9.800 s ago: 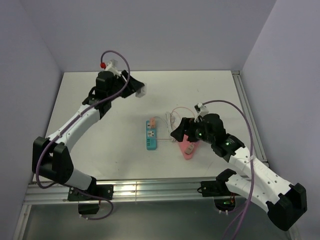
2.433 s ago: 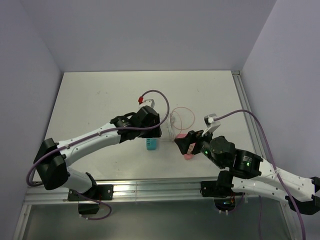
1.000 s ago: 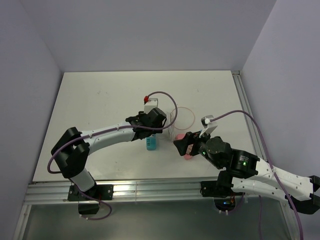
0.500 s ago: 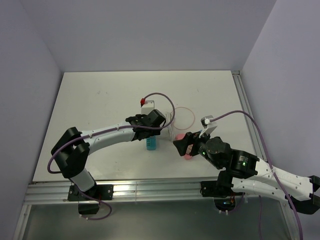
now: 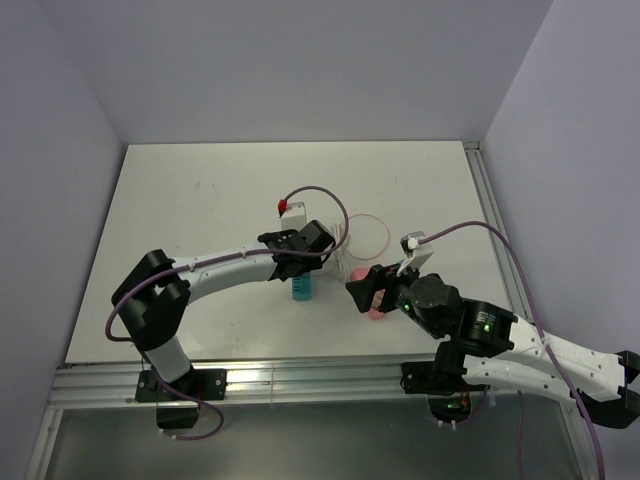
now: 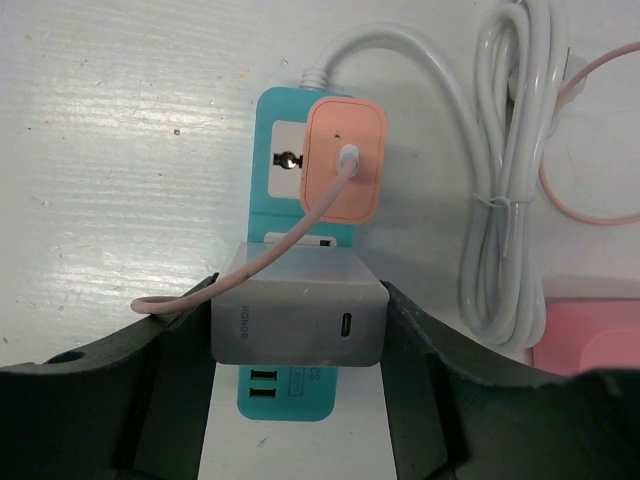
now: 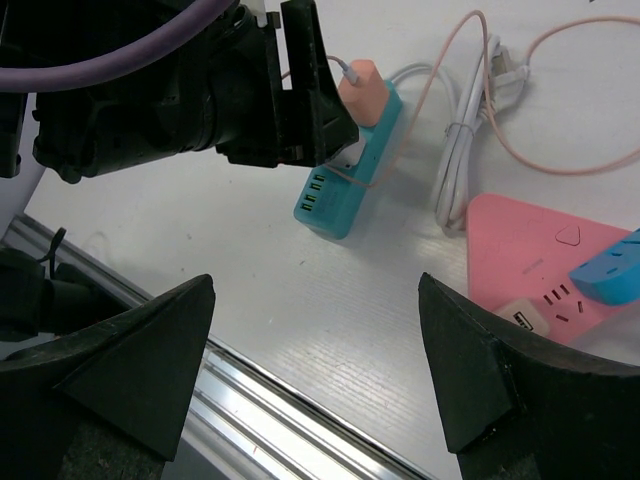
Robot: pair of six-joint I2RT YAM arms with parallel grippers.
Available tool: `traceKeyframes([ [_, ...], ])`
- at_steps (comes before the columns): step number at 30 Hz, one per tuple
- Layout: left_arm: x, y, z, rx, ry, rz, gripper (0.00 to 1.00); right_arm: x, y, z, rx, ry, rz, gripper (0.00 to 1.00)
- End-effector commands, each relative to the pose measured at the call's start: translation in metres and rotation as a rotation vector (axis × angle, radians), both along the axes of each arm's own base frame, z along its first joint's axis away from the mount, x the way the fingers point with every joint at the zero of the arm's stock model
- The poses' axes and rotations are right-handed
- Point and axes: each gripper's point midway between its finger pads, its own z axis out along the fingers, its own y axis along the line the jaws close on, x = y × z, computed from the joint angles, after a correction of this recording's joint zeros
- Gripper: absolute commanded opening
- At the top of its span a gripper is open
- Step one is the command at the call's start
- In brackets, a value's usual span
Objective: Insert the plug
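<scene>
My left gripper will release the grey charger plug, now over the strip's middle, on the teal power strip point(image 5: 299, 269) point(image 6: 294, 282) between the orange plug and the USB ports.
My left gripper point(image 6: 298, 330) is shut on a grey charger plug point(image 6: 298, 318), one finger on each side. The plug stands over the middle of the teal power strip point(image 6: 290, 395), and its pins are hidden, so I cannot tell whether it is seated. An orange plug point(image 6: 345, 158) sits in the strip just beyond it. In the top view the left gripper point(image 5: 304, 264) is over the teal strip point(image 5: 303, 289). My right gripper point(image 7: 315, 370) is open and empty, above the table right of the teal strip point(image 7: 345, 195); it also shows in the top view point(image 5: 363, 285).
A bundled white cord point(image 6: 510, 200) and a thin pink cable loop point(image 6: 590, 150) lie right of the teal strip. A pink power strip point(image 7: 530, 260) with a blue plug point(image 7: 605, 262) lies under the right arm. The table's metal front rail point(image 7: 250, 420) is close below.
The left arm came over from the back of the table with the grey plug and now holds it over the teal strip; in the last second it barely shifted. The right arm has moved a little.
</scene>
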Motion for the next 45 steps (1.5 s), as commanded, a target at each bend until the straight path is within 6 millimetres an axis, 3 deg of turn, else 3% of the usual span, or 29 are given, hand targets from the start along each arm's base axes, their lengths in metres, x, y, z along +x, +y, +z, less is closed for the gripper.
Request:
traceKeyframes([
  [1, 0.005, -0.004, 0.007, -0.031, -0.031, 0.032, 0.00, 0.004, 0.001, 0.005, 0.024, -0.012, -0.017, 0.89],
  [15, -0.003, 0.004, -0.010, 0.009, 0.016, 0.052, 0.00, 0.008, 0.007, 0.003, 0.025, 0.013, -0.040, 0.89],
  [21, -0.007, 0.008, -0.020, 0.026, 0.027, 0.044, 0.00, 0.020, 0.015, -0.021, -0.037, 0.117, -0.082, 0.89],
  [26, -0.010, 0.011, -0.023, 0.046, 0.022, 0.023, 0.00, 0.020, 0.020, -0.027, -0.012, 0.144, -0.061, 0.89],
  [31, -0.018, 0.025, -0.026, 0.116, 0.004, 0.057, 0.00, 0.025, 0.009, -0.018, 0.024, 0.118, -0.086, 0.89],
  [38, -0.033, 0.025, -0.045, 0.254, -0.040, 0.053, 0.00, 0.030, -0.008, -0.014, 0.059, 0.099, -0.114, 0.89],
  [45, -0.055, 0.026, -0.079, 0.306, -0.002, -0.002, 0.00, 0.030, -0.015, -0.016, 0.059, 0.103, -0.128, 0.89],
])
